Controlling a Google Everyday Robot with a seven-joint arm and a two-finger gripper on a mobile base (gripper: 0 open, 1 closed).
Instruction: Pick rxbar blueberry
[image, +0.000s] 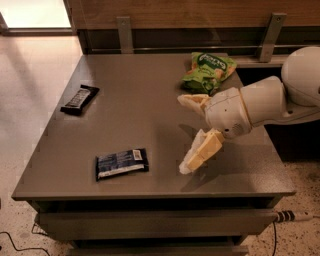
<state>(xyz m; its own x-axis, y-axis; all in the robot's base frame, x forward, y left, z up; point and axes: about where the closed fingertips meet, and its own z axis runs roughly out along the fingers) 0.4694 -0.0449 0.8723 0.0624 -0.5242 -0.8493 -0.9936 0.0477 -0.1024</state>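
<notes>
The white-label end (139, 159) of the rxbar blueberry is the end nearest my open fingers. My gripper will close on it.
The rxbar blueberry (122, 163) lies flat near the table's front edge, left of centre: a dark navy wrapper with pale print and a small white label patch. My gripper (184, 132) hangs above the table to the right of the bar, a short way off. It is open and empty: one cream finger (192, 101) points left further back, and the other (200, 152) angles down toward the front.
A smaller black bar with white lettering (80, 99) lies at the table's left edge. A green crinkly chip bag (209, 70) lies at the back, just behind my gripper. The grey table (135, 115) stands against a wooden wall with metal brackets. A cable runs on the floor.
</notes>
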